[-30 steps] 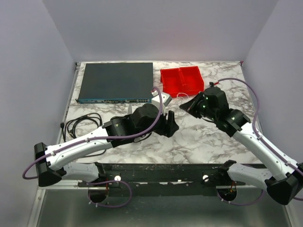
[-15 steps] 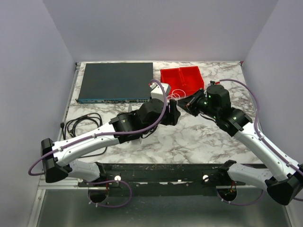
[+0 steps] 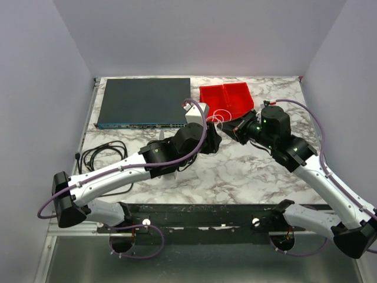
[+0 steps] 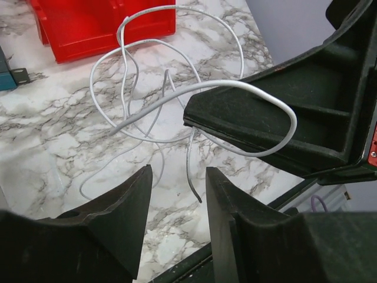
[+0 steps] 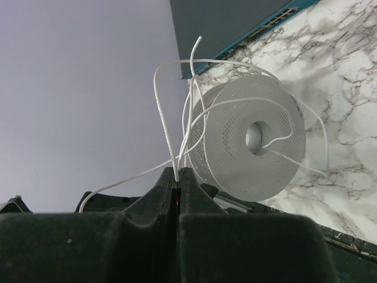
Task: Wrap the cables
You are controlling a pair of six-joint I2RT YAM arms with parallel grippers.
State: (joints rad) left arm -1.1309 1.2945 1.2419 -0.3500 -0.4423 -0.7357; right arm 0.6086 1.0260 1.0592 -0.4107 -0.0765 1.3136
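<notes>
I will take the white wire (image 4: 189,166) with my left gripper before my right gripper opens and backs clear, since only my right gripper's fingertips are holding the wire.
The cables (image 4: 154,88) are one thin white wire in loose loops, held up above the marble just in front of the red bin (image 4: 100,29). My right gripper (image 5: 177,174) is shut on a strand of it. In the left wrist view a loop is draped round that gripper's black finger (image 4: 265,127). The left gripper (image 4: 177,183) is open, its jaws fairly close together and nothing between them. The wire's free end (image 4: 191,177) hangs just beyond its tips. From above, the left gripper (image 3: 217,134) and right gripper (image 3: 230,125) almost meet beside the wire (image 3: 221,115).
A dark network switch (image 3: 144,100) with a teal front lies at the back left. The red two-part bin (image 3: 227,99) is at the back centre. Coiled black cords (image 3: 103,156) lie at the left edge. In the right wrist view, a pale perforated spool (image 5: 253,144) on the marble sits behind the loops.
My left arm has reached forward and right, up to the wire and the right gripper, and its jaws have narrowed. The right gripper has shifted slightly toward the bin, still pinching the wire.
</notes>
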